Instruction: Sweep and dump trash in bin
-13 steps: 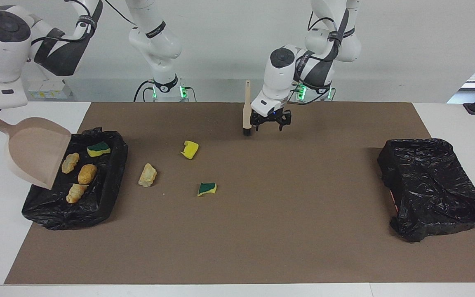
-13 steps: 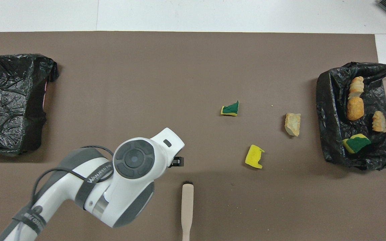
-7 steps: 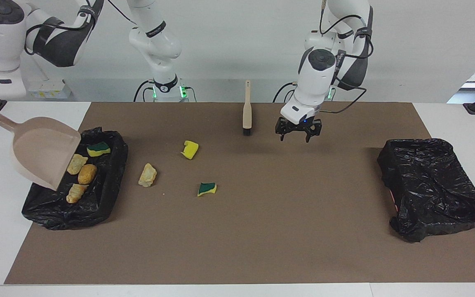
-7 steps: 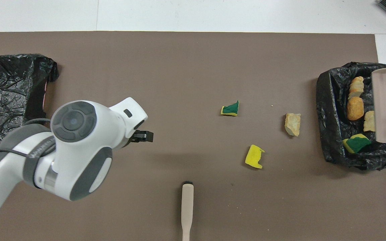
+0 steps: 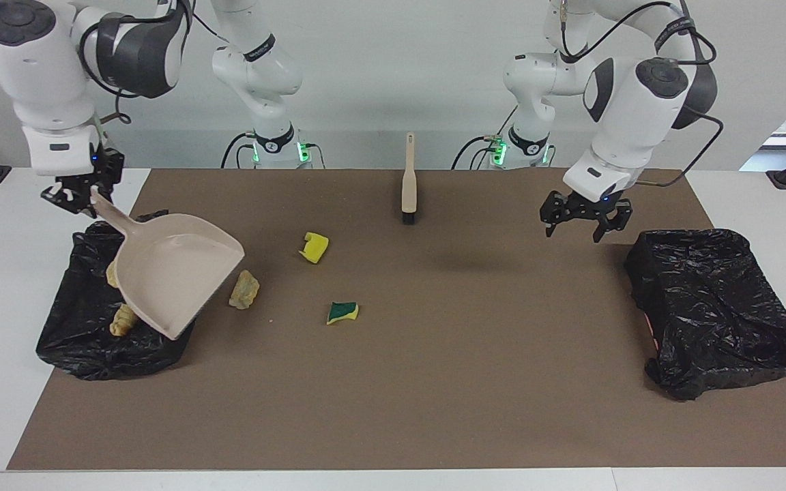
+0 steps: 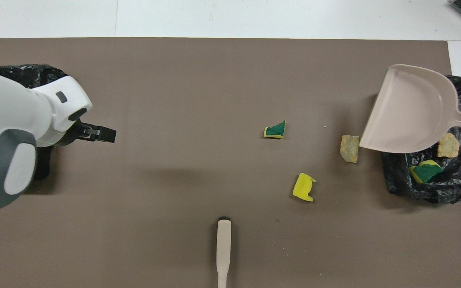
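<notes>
Next, I release the beige dustpan, now hanging over the black-lined bin, from my right gripper on the mat [image 6: 219, 119] beyond the brush, beside the green-faced sponge bit.
My right gripper [image 5: 79, 194] is shut on the handle of the beige dustpan [image 5: 175, 273], which hangs tilted and empty over the black-lined bin [image 5: 86, 348] at the right arm's end. The dustpan [image 6: 410, 110] has its lip close to a tan chunk of trash [image 6: 349, 149]. A yellow sponge bit [image 6: 303, 187] and a green-faced one [image 6: 275, 130] also lie on the mat. More trash lies in the bin [image 6: 446, 188]: a tan chunk [image 6: 448, 145] and a green-faced sponge [image 6: 425, 172]. My left gripper [image 5: 576, 228] hangs open and empty.
The beige brush [image 5: 408, 181] lies on the brown mat near the robots' edge, bristles pointing away from them. A second black-lined bin [image 5: 714, 307] stands at the left arm's end, just beside the left gripper [image 6: 102, 134].
The right gripper swung the dustpan from the bin's outer side across it toward the mat. The left gripper drew away from the brush to the second bin.
</notes>
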Motion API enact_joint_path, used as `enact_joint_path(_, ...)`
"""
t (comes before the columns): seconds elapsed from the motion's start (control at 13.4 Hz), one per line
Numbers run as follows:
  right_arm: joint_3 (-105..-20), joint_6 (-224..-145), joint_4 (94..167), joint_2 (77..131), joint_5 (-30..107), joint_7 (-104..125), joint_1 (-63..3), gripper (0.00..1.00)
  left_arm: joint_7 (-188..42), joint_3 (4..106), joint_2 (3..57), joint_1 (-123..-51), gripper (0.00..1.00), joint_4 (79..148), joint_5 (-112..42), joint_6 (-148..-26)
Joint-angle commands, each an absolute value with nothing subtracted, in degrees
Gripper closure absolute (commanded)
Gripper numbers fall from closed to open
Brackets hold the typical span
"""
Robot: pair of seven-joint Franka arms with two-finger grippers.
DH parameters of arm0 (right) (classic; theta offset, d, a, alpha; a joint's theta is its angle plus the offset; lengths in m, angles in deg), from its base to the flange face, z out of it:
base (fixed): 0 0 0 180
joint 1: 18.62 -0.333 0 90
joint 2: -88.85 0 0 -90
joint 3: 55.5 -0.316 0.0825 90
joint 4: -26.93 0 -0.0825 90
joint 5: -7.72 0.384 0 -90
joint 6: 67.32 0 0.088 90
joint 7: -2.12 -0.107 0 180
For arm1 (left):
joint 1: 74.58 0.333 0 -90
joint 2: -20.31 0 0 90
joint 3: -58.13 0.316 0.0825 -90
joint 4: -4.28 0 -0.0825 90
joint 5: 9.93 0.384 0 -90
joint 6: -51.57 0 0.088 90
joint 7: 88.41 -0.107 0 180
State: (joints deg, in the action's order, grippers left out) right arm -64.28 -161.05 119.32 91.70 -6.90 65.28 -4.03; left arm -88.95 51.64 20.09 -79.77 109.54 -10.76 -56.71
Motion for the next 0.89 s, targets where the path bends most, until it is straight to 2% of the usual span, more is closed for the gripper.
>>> enact_joint_path(0.0, -64.3, -158.5, 121.1, 89.3, -1.0, 51.4, -6.9, 1.0, -90.3, 51.1, 20.0, -77.6, 0.0, 103.7, -9.6, -49.4)
enact_joint_path(0.22, -64.3, -158.4, 122.6, 89.4, 2.6, 37.3, -12.0, 1.0, -90.3, 51.8, 19.9, -77.2, 0.0, 96.7, -9.7, -41.3)
enact_joint_path(0.52, -64.3, -162.0, 125.2, 90.2, 4.9, 22.7, -18.4, 1.0, -91.9, 54.3, 19.3, -77.3, 0.0, 89.8, -9.5, -33.1)
enact_joint_path(0.82, -64.3, -168.2, 126.6, 93.1, 7.7, 9.4, -24.4, 1.0, -93.5, 56.2, 18.7, -77.3, 0.0, 89.8, -9.7, -32.5)
